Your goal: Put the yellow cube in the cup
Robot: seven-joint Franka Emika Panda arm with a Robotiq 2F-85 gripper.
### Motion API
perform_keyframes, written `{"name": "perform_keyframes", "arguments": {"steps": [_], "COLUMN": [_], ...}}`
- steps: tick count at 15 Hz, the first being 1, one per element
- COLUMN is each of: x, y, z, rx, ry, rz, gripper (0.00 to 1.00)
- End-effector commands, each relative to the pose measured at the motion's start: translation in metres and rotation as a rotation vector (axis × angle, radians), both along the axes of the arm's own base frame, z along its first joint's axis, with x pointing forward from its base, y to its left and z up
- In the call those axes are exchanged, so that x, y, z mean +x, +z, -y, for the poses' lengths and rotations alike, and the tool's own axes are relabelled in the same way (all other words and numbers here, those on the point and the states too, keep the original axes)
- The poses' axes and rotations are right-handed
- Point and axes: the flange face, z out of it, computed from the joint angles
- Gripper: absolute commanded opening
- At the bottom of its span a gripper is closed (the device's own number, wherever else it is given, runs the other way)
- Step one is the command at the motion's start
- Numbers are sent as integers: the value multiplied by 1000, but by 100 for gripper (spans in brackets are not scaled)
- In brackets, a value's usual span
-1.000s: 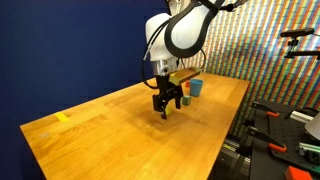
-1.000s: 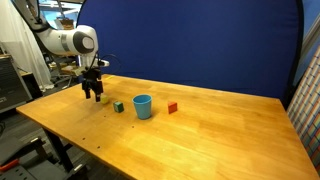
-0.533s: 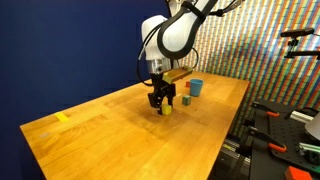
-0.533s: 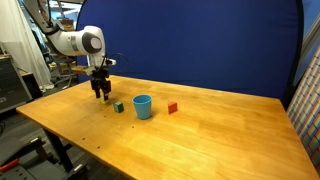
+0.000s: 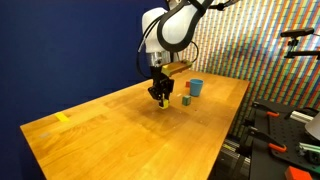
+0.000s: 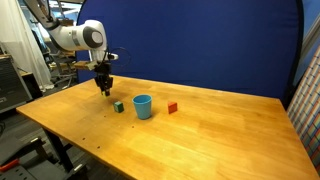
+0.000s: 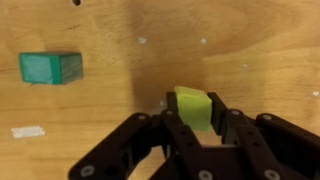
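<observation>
The robot's gripper needs to release the yellow cube inside the light-blue cup [image 5: 196,89] that stands near the small green block.
In the wrist view my gripper [image 7: 194,108] is shut on the yellow cube [image 7: 193,106], a small yellow-green block pinched between the two black fingers. Both exterior views show the gripper [image 5: 161,97] [image 6: 104,89] hanging a little above the wooden table, the yellow cube visible between its fingers. The light-blue cup [image 5: 196,87] [image 6: 142,106] stands upright on the table, apart from the gripper. A small green block [image 7: 50,68] [image 6: 118,106] lies between gripper and cup.
A small orange-red block [image 6: 172,108] lies beyond the cup. A yellow tape strip [image 5: 63,117] is stuck near one end of the table [image 5: 120,140]. A dark blue backdrop stands behind, and equipment sits off the table's edge.
The gripper has closed on the yellow cube and risen a little off the table, shifting slightly toward the cup.
</observation>
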Motion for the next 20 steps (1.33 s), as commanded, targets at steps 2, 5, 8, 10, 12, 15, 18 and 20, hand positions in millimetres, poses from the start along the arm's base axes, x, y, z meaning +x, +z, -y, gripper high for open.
{"name": "perform_keyframes", "arguments": {"steps": [2, 5, 8, 10, 12, 15, 18, 20], "x": [28, 44, 47, 39, 30, 9, -15, -29], "y": [85, 118, 135, 142, 150, 158, 150, 137], "z": [44, 92, 135, 161, 183, 211, 227, 232], "rx": [-107, -190, -265, -313, -354, -397, -409, -397], "ry": [-72, -168, -273, -350, -426, -539, -612, -634], "rz": [139, 219, 252, 252, 252, 224, 156, 106], "gripper": [13, 13, 13, 13, 14, 14, 14, 14]}}
